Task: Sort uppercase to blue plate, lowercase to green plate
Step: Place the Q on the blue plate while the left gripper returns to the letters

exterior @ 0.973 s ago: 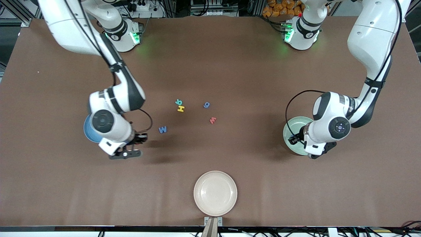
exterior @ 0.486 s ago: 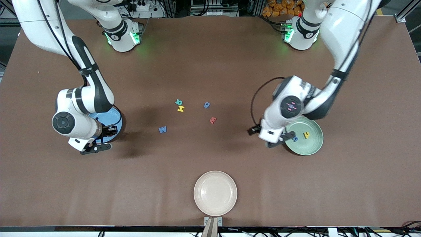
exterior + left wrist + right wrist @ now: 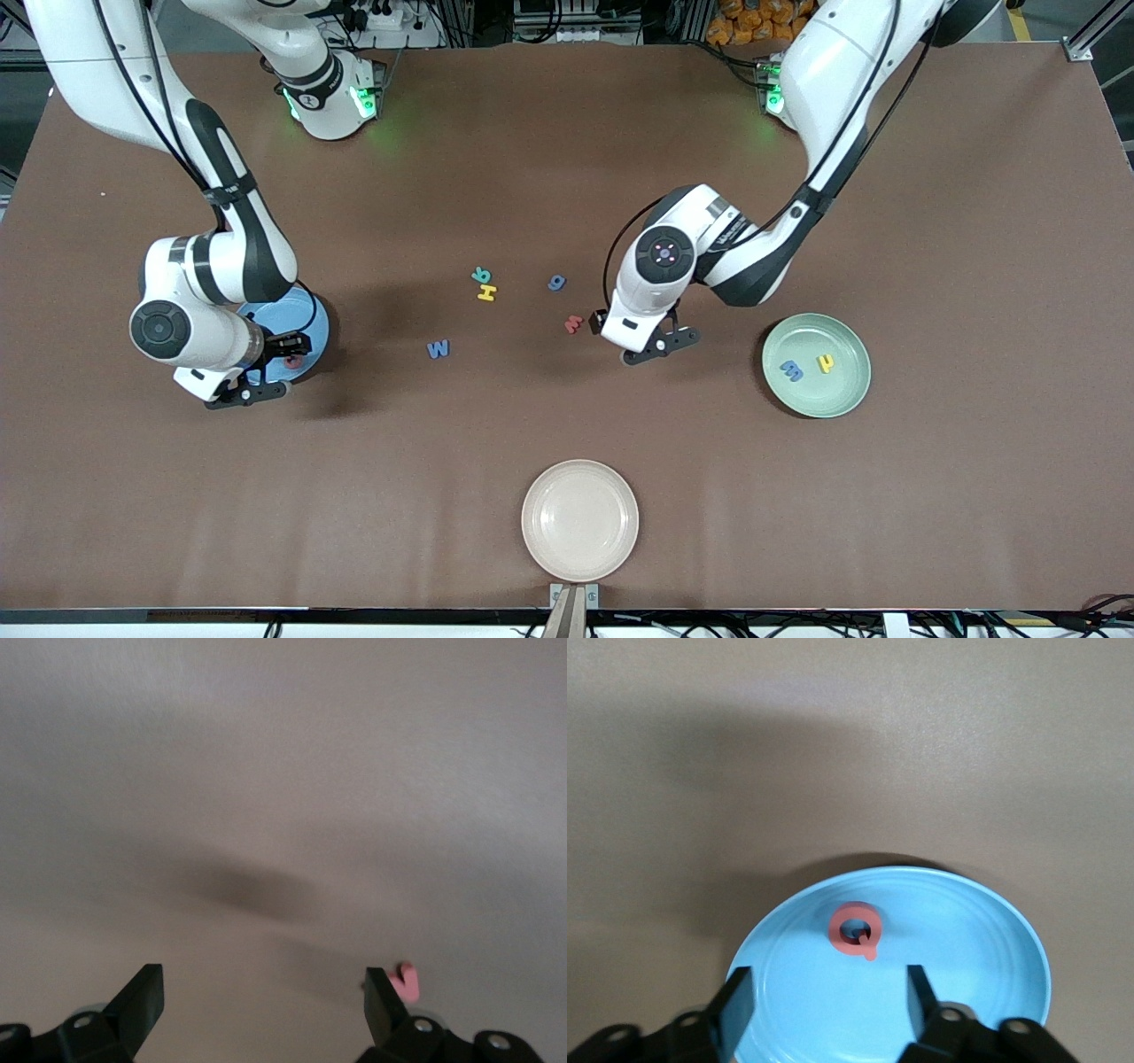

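The robot's left gripper will close on the outer sides of the red w (image 3: 574, 324) (image 3: 407, 983), because this lowercase letter belongs on the green plate.
The blue plate (image 3: 319, 324) lies toward the right arm's end of the table, with a red Q (image 3: 853, 930) lying in it. My right gripper (image 3: 288, 351) hangs open and empty over this plate (image 3: 974, 961). The green plate (image 3: 837, 394) holds a blue m (image 3: 791, 370) and a small yellow letter (image 3: 825, 362). My left gripper (image 3: 604, 323) is open, still well above the table and the red w (image 3: 574, 324), which shows next to one finger (image 3: 383, 1001) in the left wrist view. A teal letter (image 3: 480, 275), yellow H (image 3: 486, 291), blue g (image 3: 556, 283) and blue W (image 3: 438, 349) lie mid-table.
A cream plate (image 3: 580, 520) sits near the table's front edge, nearer to the front camera than the letters. Both arms reach in from the top of the front view.
My left gripper opened, left the green plate with the blue m lying in it, and swung over to the red w. My right gripper moved over the blue plate and opened, leaving the red Q there.
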{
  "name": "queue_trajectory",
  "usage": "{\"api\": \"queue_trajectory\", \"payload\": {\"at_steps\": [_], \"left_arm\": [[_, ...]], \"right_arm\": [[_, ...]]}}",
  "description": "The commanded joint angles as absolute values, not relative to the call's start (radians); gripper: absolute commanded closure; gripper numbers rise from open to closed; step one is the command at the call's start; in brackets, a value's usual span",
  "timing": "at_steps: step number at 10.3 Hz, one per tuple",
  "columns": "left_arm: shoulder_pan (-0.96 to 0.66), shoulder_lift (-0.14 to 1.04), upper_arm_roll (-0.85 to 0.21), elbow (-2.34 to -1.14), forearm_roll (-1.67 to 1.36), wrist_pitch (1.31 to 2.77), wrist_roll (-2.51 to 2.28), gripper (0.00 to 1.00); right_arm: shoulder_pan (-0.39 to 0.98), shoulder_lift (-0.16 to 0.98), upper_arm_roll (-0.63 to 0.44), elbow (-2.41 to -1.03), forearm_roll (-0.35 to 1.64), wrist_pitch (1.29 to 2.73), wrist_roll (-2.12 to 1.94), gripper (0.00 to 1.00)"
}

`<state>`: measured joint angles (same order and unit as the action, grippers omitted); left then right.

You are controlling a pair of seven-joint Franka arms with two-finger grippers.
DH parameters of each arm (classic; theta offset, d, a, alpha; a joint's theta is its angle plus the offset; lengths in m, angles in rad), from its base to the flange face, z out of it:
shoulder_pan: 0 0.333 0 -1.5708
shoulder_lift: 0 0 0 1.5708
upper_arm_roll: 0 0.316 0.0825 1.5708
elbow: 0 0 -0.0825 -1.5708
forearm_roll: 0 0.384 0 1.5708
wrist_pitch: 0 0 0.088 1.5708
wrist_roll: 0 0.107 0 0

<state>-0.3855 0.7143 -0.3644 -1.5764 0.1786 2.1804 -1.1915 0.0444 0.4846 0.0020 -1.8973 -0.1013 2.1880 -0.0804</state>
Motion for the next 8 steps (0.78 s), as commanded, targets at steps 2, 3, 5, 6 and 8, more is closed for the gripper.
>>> {"api": "queue_trajectory", "payload": {"at_steps": [2, 3, 5, 6, 8], "left_arm": [[-0.472, 0.802, -0.319, -1.462, 0.212, 2.178, -1.432, 0.00], [-0.507, 0.802, -0.290, -1.462, 0.210, 2.190, -1.492, 0.00], [-0.596, 0.819, -0.217, -1.447, 0.210, 2.206, -1.555, 0.00], [-0.623, 0.834, -0.198, -1.440, 0.210, 2.206, -1.560, 0.00], [-0.632, 0.835, -0.193, -1.433, 0.206, 2.207, -1.563, 0.00]], "right_arm": [[0.153, 0.475, 0.011, -1.905, -0.089, 2.291, 0.013, 0.00], [0.210, 0.500, 0.011, -1.887, -0.087, 2.336, 0.096, 0.00], [0.314, 0.526, 0.011, -1.864, -0.087, 2.367, 0.260, 0.00], [0.357, 0.534, 0.011, -1.868, -0.087, 2.385, 0.287, 0.00], [0.402, 0.538, 0.014, -1.879, -0.086, 2.402, 0.291, 0.00]]}}
